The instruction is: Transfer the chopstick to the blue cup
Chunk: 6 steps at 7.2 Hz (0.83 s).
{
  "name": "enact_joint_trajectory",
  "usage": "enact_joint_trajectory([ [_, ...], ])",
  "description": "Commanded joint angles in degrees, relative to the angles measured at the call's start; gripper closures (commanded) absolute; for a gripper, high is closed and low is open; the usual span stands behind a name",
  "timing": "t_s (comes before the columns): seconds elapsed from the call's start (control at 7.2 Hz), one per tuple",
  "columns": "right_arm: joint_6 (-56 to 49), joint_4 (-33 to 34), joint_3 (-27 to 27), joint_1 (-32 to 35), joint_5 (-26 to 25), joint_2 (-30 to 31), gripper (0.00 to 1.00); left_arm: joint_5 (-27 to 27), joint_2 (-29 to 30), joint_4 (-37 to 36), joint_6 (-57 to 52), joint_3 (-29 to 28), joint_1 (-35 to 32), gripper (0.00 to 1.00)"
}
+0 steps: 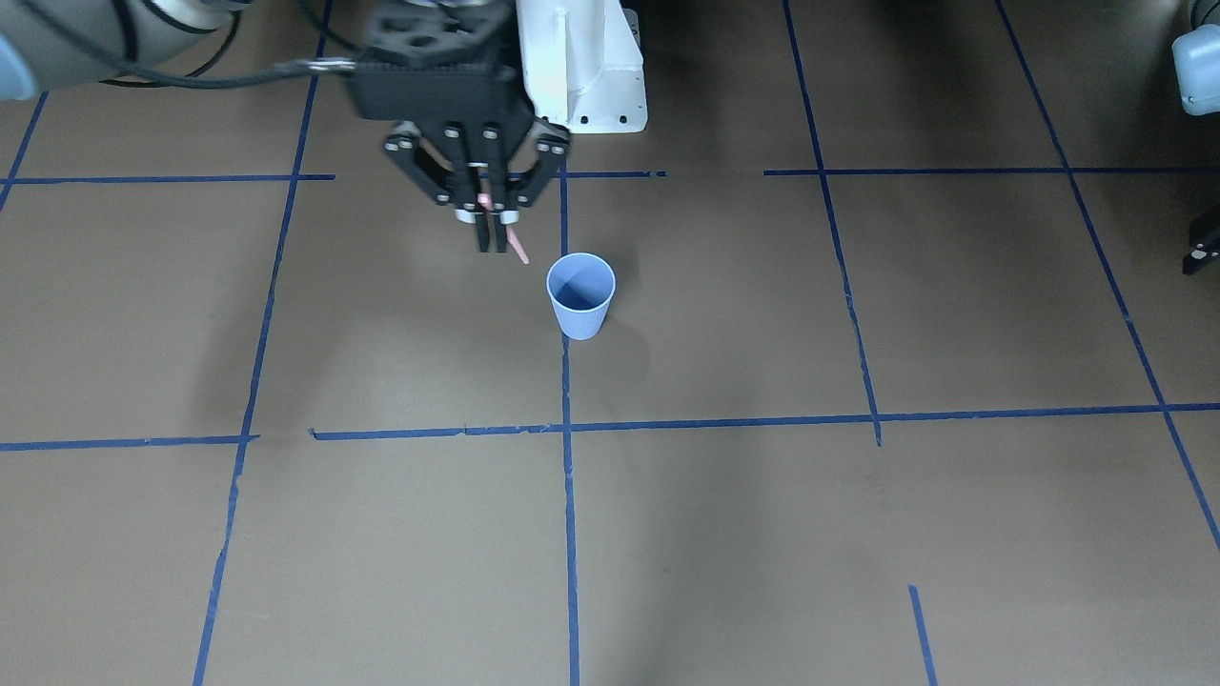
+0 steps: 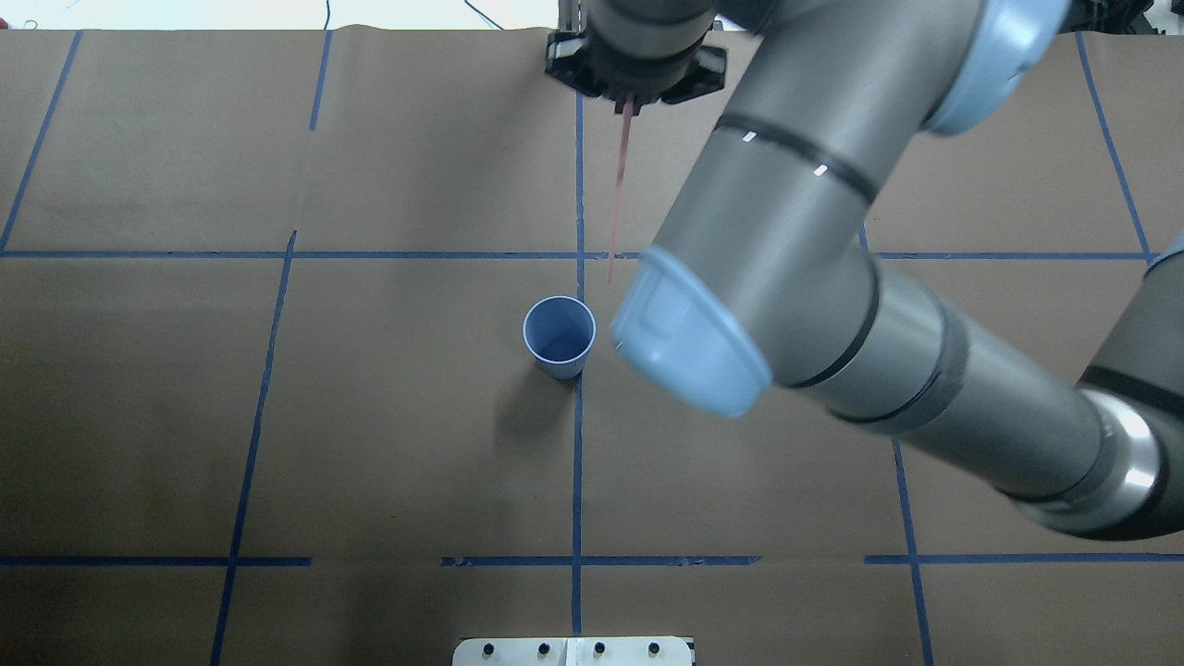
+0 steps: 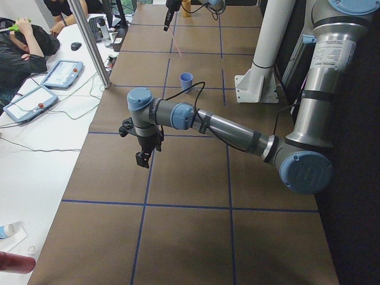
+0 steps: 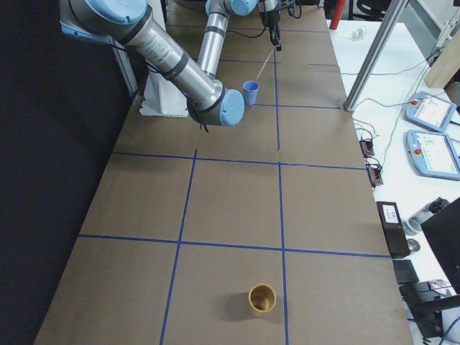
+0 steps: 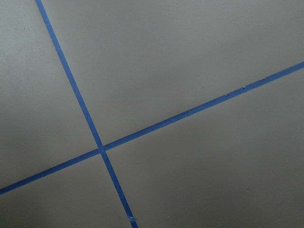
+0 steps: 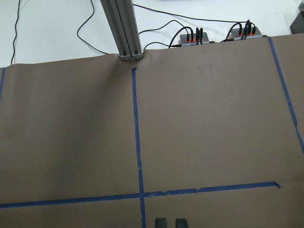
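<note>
Next, my right gripper needs to move the pink chopstick over to the blue cup [image 1: 573, 305]; it's too early to let go of it, because the chopstick's tip is still outside the cup.
The pale blue cup [image 1: 580, 297] [image 2: 559, 335] stands upright on the brown table near the middle. My right gripper [image 1: 492, 246] [image 2: 632, 92] hangs above the table, shut on the thin pink chopstick [image 1: 516, 247] [image 2: 617, 190]. The chopstick points down at a slant, and its lower tip is in the air just beside the cup's rim, outside the cup. The side views show the same cup [image 3: 186, 81] [image 4: 250, 92] and chopstick [image 3: 176, 40] [image 4: 267, 66]. My left gripper [image 3: 142, 155] hovers low over the table far from the cup; I cannot tell whether it is open or shut.
A yellow-brown cup [image 4: 262, 298] stands on the table towards my right end. The white base mount [image 1: 581, 67] sits behind the blue cup. A metal post [image 3: 89, 41] and a side table with tablets [image 3: 62, 72] and seated people lie beyond the far edge.
</note>
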<state>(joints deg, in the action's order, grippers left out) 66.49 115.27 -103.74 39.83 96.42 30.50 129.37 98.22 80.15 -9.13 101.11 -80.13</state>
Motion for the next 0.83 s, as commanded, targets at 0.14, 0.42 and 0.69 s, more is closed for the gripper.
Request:
enact_joint_trajectory([
  [0.14,0.2,-6.7,15.2,-3.4,-2.7,-7.1,1.0,0.0,-0.5,0.0,0.0,-0.4,-0.2,0.0],
  [0.42,0.2,-6.4,15.1,-4.2,-2.5,-6.3,1.0,-0.1,-0.5,0.0,0.0,-0.5,-0.3,0.0],
  [0.69,0.2,-6.4,15.0,-5.4,-2.4,-4.8,1.0,-0.1,-0.4,0.0,0.0,-0.7,-0.4,0.0],
])
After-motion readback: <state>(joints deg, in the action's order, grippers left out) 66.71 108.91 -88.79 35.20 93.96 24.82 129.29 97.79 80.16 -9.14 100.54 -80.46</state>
